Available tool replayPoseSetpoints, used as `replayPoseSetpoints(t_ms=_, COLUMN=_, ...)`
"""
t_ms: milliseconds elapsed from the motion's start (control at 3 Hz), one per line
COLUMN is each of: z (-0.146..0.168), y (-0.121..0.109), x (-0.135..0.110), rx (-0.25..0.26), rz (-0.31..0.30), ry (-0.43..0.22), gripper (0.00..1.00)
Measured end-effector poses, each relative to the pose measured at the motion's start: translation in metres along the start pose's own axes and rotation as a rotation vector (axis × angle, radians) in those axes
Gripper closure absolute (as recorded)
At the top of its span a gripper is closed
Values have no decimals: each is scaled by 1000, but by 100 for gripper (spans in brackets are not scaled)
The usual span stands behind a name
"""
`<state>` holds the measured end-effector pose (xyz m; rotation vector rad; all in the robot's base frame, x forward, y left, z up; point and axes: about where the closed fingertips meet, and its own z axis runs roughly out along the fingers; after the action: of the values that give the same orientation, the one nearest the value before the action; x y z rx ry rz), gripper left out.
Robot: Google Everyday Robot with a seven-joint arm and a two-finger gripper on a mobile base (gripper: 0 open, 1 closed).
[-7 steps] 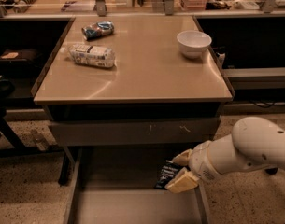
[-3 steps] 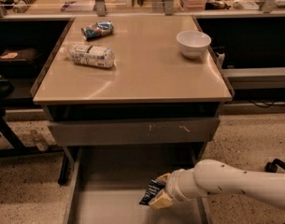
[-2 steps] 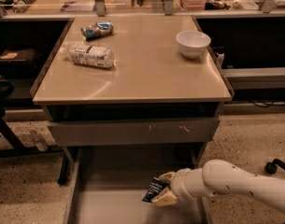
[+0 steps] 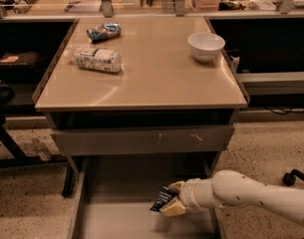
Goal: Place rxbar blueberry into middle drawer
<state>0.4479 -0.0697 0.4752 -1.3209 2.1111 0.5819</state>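
The robot's gripper will release the rxbar blueberry on the bottom of the middle drawer, halfway [image 4: 152,200] between the drawer's two sides.
The rxbar blueberry [image 4: 163,199], a small flat bar in a black wrapper, is held between my gripper's fingers. My gripper [image 4: 171,199] reaches in from the right on a white arm and is shut on the bar. It hangs just above the floor of the middle drawer [image 4: 116,218], a wide shallow grey drawer pulled open below the table, over its right half.
A grey drawer front with white scuffs [image 4: 141,139] sits shut above the open drawer. On the tan table top [image 4: 156,78] are a white bowl [image 4: 206,46], a clear plastic bottle lying on its side [image 4: 97,59] and a blue-and-silver drink can lying on its side [image 4: 103,32]. Speckled floor lies either side.
My gripper with the bar went down and left into the open drawer, then shifted slightly back to the right. The things on the table have not moved.
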Motion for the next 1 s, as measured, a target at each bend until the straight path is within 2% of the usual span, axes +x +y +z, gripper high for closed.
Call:
replayPoseSetpoints(t_ms=333, z=24, y=-24, x=3, rx=23, rz=21, ry=-13, gripper=100)
replayPoseSetpoints(t_ms=667, z=45, y=-35, x=6, rx=33, rz=18, ry=-35, gripper=100)
replayPoseSetpoints(t_ms=1000, z=65, y=-37, x=10, rx=16, rz=-2, ry=-61, gripper=100)
